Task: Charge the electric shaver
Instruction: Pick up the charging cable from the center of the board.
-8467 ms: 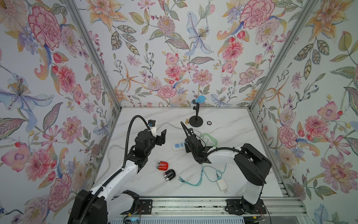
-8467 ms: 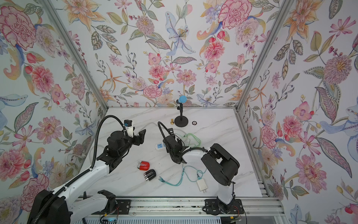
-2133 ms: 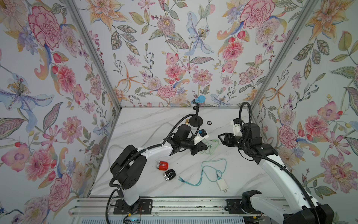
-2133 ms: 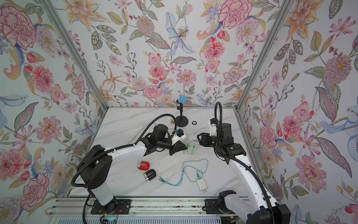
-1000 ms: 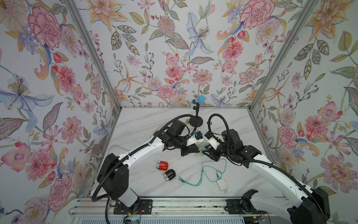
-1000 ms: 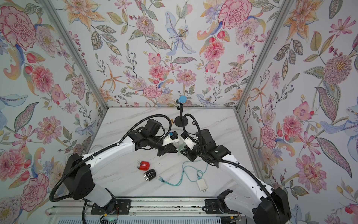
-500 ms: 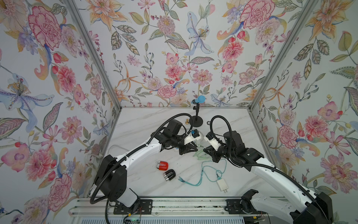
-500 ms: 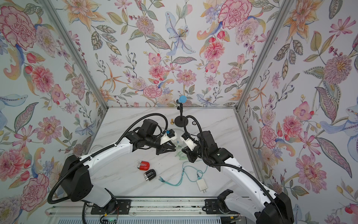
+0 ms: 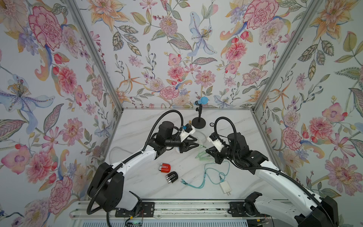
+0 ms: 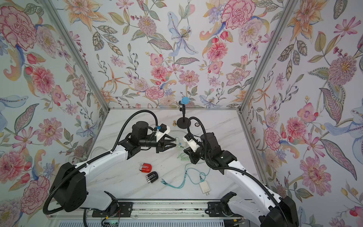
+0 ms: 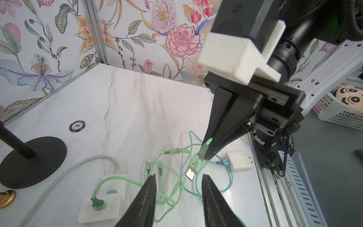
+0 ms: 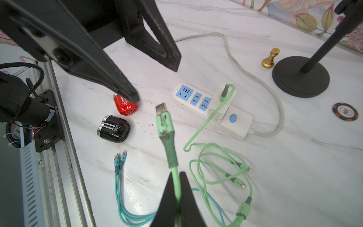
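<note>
The light green cable is held behind its USB plug by my right gripper, so next my left gripper steadies the plug's tip while my right gripper takes the plug's body [image 12: 165, 126].
Two small shavers lie on the marble table in both top views, a red one [image 9: 164, 167] [image 10: 145, 168] and a black one [image 9: 171, 176] [image 10: 151, 177]. My right gripper [image 12: 177, 175] [image 9: 207, 150] is shut on a light green cable just behind its USB plug [image 12: 164, 119] [image 11: 193, 167], and holds the plug in the air. My left gripper [image 11: 178, 176] [image 9: 197, 143] faces it, open, with the plug just beyond its fingertips and apart from them. Another green plug sits in a white adapter [image 12: 224, 96] on the power strip [image 12: 212, 110].
A teal cable [image 9: 214, 173] [image 12: 119, 186] with a loose white adapter [image 9: 225, 187] [image 11: 238, 162] lies near the front edge. At the back stand a black microphone stand [image 9: 198, 124], a gold chess pawn [image 12: 271, 59] and a poker chip [image 12: 345, 111]. Green cable loops [image 9: 203, 155] lie under both grippers.
My right gripper has shut on the green cable behind the plug. My left gripper, which held the plug, has opened and let it go.
</note>
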Tool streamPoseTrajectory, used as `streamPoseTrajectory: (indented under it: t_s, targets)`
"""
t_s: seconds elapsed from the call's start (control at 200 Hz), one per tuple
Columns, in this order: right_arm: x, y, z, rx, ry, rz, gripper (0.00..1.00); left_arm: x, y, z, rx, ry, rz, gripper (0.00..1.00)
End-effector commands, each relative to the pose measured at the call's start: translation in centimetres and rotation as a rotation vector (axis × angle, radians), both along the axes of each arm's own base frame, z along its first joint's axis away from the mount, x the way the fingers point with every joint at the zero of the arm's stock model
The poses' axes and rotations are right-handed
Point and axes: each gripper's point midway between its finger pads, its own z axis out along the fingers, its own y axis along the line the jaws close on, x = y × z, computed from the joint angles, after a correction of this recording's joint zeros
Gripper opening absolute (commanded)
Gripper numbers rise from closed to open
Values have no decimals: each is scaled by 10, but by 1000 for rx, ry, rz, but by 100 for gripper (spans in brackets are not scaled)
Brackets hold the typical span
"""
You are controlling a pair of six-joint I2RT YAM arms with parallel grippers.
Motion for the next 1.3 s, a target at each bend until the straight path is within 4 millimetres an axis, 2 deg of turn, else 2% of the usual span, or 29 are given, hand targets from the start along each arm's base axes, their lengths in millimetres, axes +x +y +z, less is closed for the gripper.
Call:
streamPoseTrajectory:
  t_s: [0.0, 0.175, 0.485, 0.656, 0.936, 0.966, 1.121, 1.216, 1.296]
  targets:
    - [3, 6, 14, 26, -38, 11, 4, -6, -6, 13, -94, 40, -50, 41]
    - [4, 11, 19, 24, -58, 21, 4, -8, -8, 12, -123, 73, -67, 40]
    - [13, 9, 29, 21, -120, -23, 5, -7, -10, 5, -110, 98, -77, 26]
    - [15, 9, 35, 22, -141, -29, 5, -7, -11, 0, -102, 108, -78, 24]
    - [15, 11, 31, 13, -138, -31, 5, -7, -11, 4, -113, 104, -82, 11]
    - [8, 18, 30, 15, -137, 0, 5, -7, -11, 3, -112, 105, -80, 10]
    - [7, 21, 26, 6, -128, 7, 6, -7, -11, 5, -115, 99, -76, 5]
    - [7, 23, 23, 0, -124, 9, 8, -8, -11, 5, -117, 101, -80, 0]
    - [6, 24, 21, -6, -118, 12, 17, -8, -11, 5, -117, 101, -83, 0]
